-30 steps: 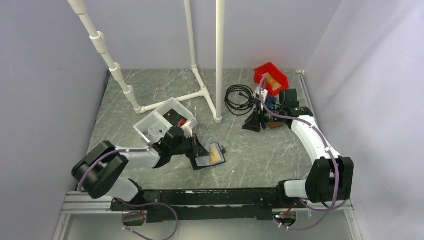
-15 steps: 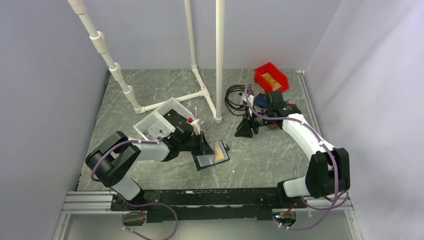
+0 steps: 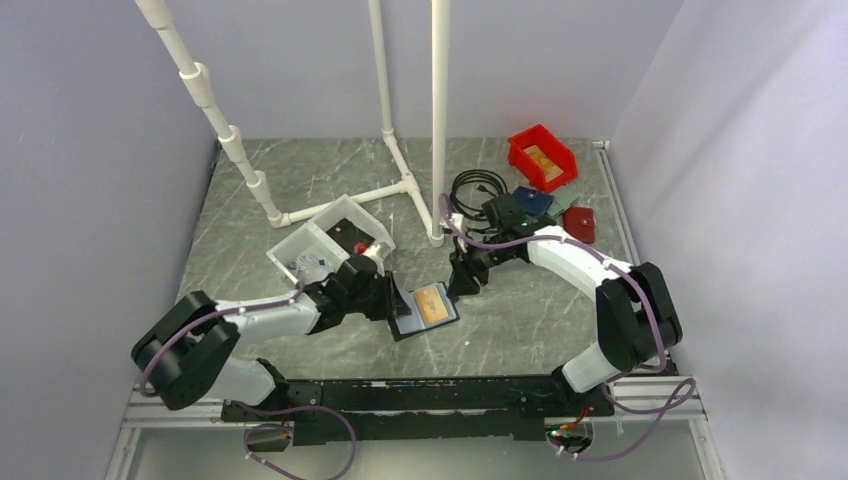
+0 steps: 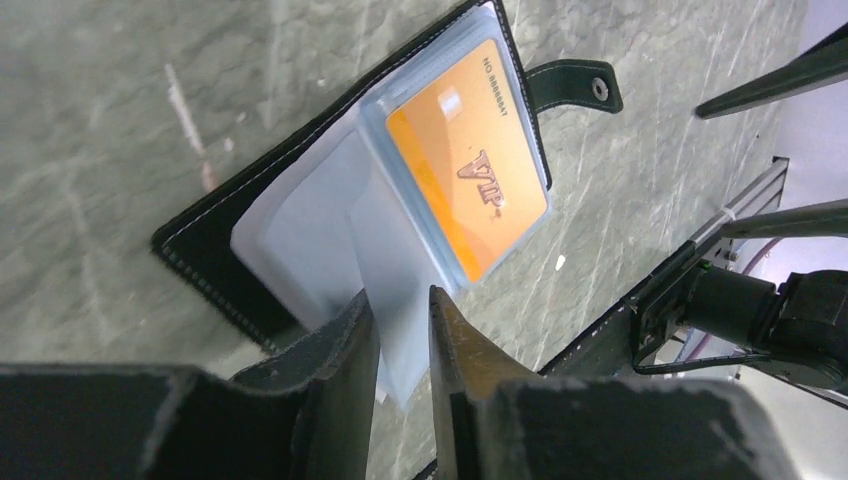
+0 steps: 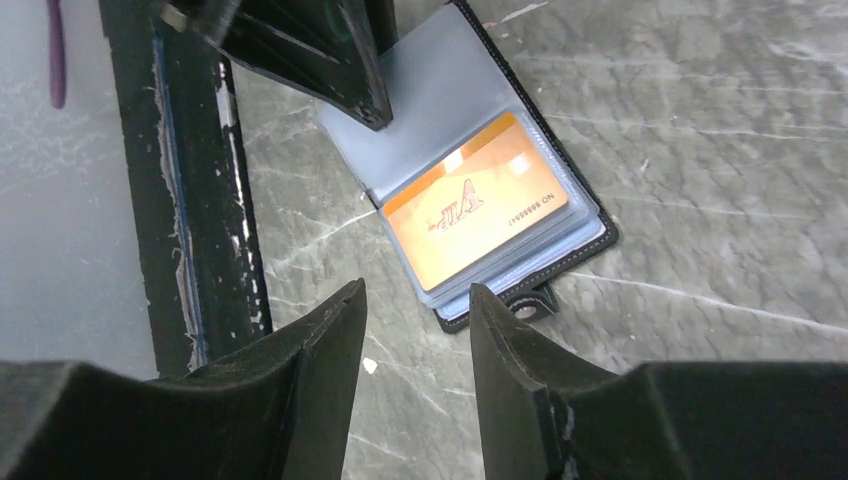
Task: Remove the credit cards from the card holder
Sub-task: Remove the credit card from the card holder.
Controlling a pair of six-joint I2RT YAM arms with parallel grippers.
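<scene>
The left gripper is letting go of a clear sleeve page, so next it should take the orange-gold credit card's edge [image 4: 433,198] while the robot's right gripper pins the card holder.
The black card holder [image 3: 404,325] lies open on the table; it also shows in the left wrist view [image 4: 210,255] and the right wrist view [image 5: 580,250]. An orange-gold credit card [image 3: 432,303] marked VIP sits in its clear sleeve [image 4: 468,160] [image 5: 478,200]. I cannot make out the pale greyish card. My left gripper [image 3: 398,300] [image 4: 400,300] is letting go of a clear sleeve page at the holder's left side. My right gripper [image 3: 462,280] [image 5: 415,290] is open and empty, just above the holder's right edge by the snap tab [image 5: 525,305].
A white bin [image 3: 325,240] stands behind the left gripper. A white pipe frame [image 3: 438,120] is at the back left and centre; a black cable coil [image 3: 478,195], a red bin [image 3: 541,155], a dark blue wallet [image 3: 532,202] and a red wallet [image 3: 579,224] are at the back right. The black rail [image 3: 400,395] runs along the near edge.
My right arm has swung left from the wallets at the back right to the card holder. My left gripper shifted a little, and the gold card now lies flatter and more exposed.
</scene>
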